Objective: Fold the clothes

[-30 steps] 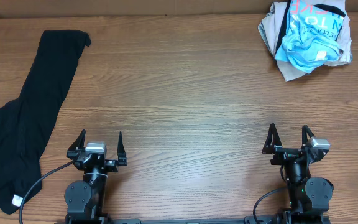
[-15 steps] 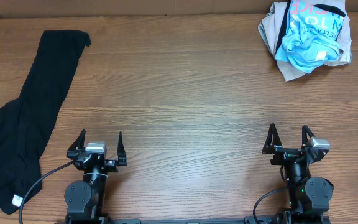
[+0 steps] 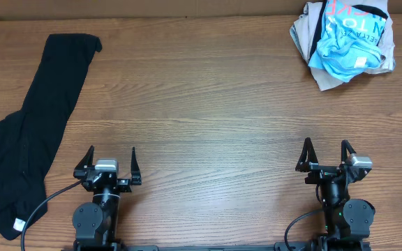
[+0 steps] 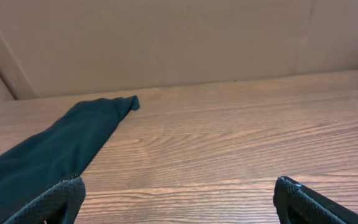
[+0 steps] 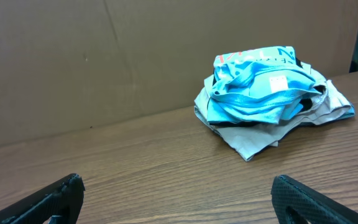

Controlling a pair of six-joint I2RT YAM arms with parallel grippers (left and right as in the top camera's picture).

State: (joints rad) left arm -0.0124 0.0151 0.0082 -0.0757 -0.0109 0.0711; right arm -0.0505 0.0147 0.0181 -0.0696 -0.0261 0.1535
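Observation:
The middle of the black garment's long edge (image 3: 67, 117) (image 4: 83, 167), the one facing the open table, is next for my left gripper. It should go there and close.
The clothes are a long black garment (image 3: 33, 125) lying stretched out along the table's left side, with a small white tag (image 3: 18, 224) at its near end. It also shows at the left of the left wrist view (image 4: 55, 152). My left gripper (image 3: 108, 162) is open and empty near the front edge, to the right of the garment's near end; its fingertips frame bare wood (image 4: 179, 199). My right gripper (image 3: 325, 155) is open and empty at the front right, far from the garment, over bare wood (image 5: 176, 196).
A pile of light-blue and beige printed garments (image 3: 344, 38) sits at the back right corner, also in the right wrist view (image 5: 266, 99). A brown cardboard wall (image 4: 166, 37) stands behind the wooden table (image 3: 208, 104).

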